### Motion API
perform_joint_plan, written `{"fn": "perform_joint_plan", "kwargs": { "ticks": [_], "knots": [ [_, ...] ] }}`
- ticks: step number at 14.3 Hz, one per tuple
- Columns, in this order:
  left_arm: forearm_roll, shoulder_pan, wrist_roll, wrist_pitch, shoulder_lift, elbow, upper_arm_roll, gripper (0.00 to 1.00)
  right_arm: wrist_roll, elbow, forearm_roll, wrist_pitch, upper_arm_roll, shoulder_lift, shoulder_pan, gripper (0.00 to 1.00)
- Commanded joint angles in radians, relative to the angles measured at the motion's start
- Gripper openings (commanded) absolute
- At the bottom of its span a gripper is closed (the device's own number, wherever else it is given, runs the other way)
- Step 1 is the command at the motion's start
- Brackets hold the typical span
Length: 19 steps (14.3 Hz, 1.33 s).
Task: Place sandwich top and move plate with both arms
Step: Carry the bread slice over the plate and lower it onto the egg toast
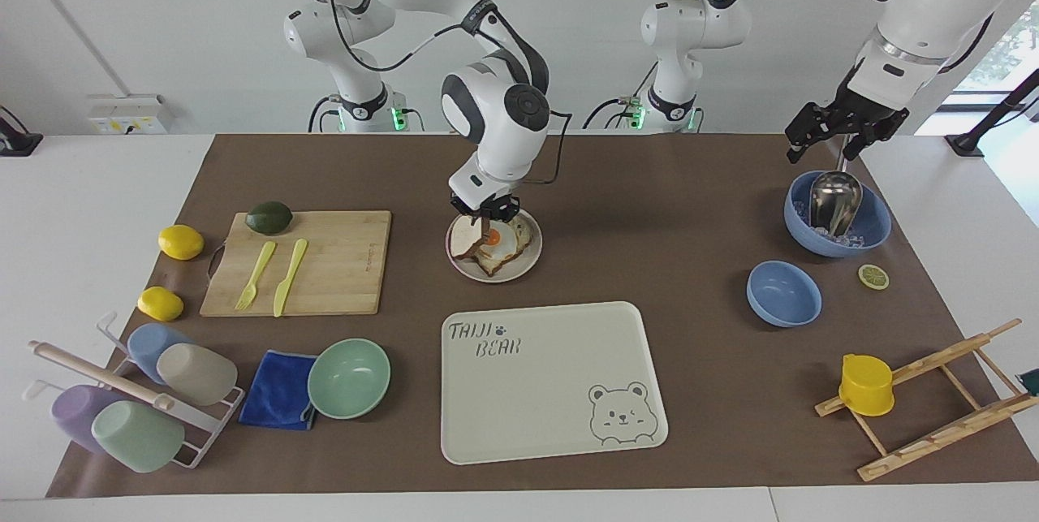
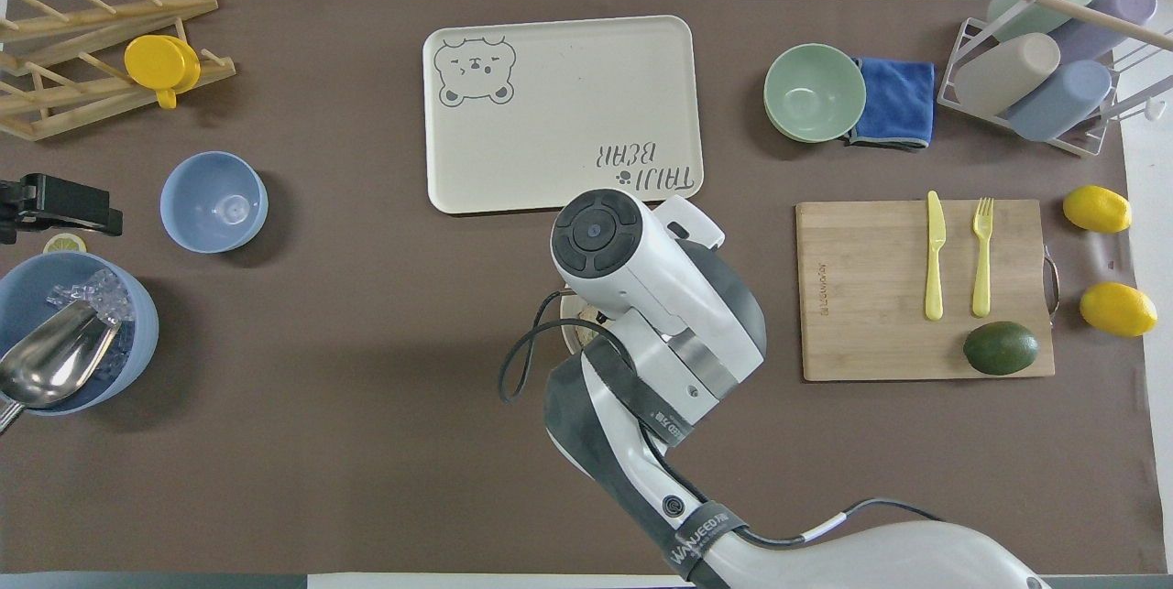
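Note:
The sandwich top, now hanging tilted over the plate, will be let go by my right gripper partly over the egg toast (image 2: 641,310), toward the plate's side by the cutting board.
The sandwich top (image 1: 464,239), a pale bread slice, hangs tilted from my right gripper (image 1: 485,218), which is shut on its upper edge. It is over the cutting-board side of the plate (image 1: 532,259), its lower edge down at the plate beside the egg toast (image 1: 503,246). In the overhead view the right arm covers the bread and all but a sliver of the plate (image 2: 565,321). My left gripper (image 1: 836,140) waits, open and holding nothing, above the blue ice bowl (image 1: 873,223), and shows as the left gripper (image 2: 64,207) at the overhead view's edge.
The cutting board (image 1: 341,270) with a fork, knife and avocado lies beside the plate toward the right arm's end. The bear tray (image 1: 552,392) lies farther from the robots than the plate. A mint bowl (image 1: 349,377) and a small blue bowl (image 1: 783,293) flank the tray.

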Motion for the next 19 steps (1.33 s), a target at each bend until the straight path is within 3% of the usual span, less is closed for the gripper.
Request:
{"fn": "perform_joint_plan", "kwargs": {
  "ticks": [1, 12, 18, 19],
  "knots": [
    [0.018, 0.010, 0.009, 0.000, -0.017, -0.015, -0.005, 1.00, 0.029, -0.033, 0.064, 0.056, 0.007, -0.015, -0.011, 0.00],
    [0.018, 0.028, 0.006, 0.010, -0.031, -0.038, -0.005, 1.00, 0.087, -0.058, 0.069, 0.133, 0.057, -0.017, -0.009, 0.00],
    [0.018, 0.030, 0.004, 0.011, -0.031, -0.038, -0.005, 1.00, 0.087, -0.035, 0.056, 0.101, 0.057, -0.017, -0.014, 0.00],
    [0.018, 0.030, 0.004, 0.011, -0.031, -0.038, -0.005, 1.00, 0.087, -0.036, 0.061, 0.119, 0.057, -0.015, -0.014, 0.05]
  ]
}}
